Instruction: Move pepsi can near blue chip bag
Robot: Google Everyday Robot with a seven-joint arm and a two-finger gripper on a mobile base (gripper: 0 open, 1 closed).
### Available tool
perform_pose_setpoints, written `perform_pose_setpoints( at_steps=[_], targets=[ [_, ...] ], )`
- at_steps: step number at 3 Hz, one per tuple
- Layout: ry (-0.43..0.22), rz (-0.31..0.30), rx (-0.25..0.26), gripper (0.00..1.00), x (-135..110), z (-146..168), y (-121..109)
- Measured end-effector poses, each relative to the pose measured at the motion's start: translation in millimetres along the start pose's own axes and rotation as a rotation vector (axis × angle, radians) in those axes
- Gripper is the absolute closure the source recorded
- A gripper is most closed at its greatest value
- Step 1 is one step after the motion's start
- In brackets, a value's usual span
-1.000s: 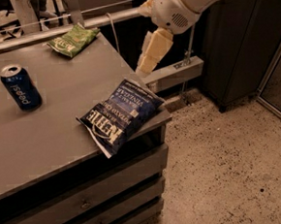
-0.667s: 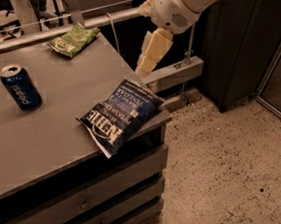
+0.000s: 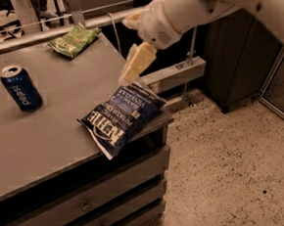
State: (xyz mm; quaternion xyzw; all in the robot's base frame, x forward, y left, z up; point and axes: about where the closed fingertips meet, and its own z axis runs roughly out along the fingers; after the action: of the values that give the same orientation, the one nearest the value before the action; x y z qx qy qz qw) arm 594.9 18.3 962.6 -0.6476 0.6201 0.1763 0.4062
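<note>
The robot's gripper will next move to the pepsi can's middle (image 3: 23, 89) and close there, because the can has to move near the blue chip bag.
The pepsi can (image 3: 21, 88) stands upright at the left of the grey table (image 3: 66, 91), dark blue with a silver top. The blue chip bag (image 3: 122, 117) lies flat at the table's front right corner, partly over the edge. My gripper (image 3: 129, 74) hangs from the white arm (image 3: 197, 2) just above the far end of the blue chip bag, well to the right of the can. It holds nothing that I can see.
A smaller green chip bag (image 3: 74, 40) lies at the table's back edge. Drawers (image 3: 90, 202) sit under the tabletop. A metal rail (image 3: 37, 36) runs behind the table. A dark cabinet (image 3: 236, 63) stands at right, with speckled floor (image 3: 235, 176) in front.
The arm and gripper have moved left, from beside the table's right edge to over the far end of the blue chip bag. The can and bags have not moved.
</note>
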Motion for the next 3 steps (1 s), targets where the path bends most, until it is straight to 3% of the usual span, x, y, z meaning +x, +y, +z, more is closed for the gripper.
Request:
perform_pose_setpoints(
  at_steps=[1,2,3],
  targets=[
    [-0.197,0.007,-0.066,0.0,-31,67,-10],
    [-0.38,0.004,-0.156,0.0,-78,121,-15],
    [-0.496,0.025,-0.258,0.0,-112,171,-9]
  ],
)
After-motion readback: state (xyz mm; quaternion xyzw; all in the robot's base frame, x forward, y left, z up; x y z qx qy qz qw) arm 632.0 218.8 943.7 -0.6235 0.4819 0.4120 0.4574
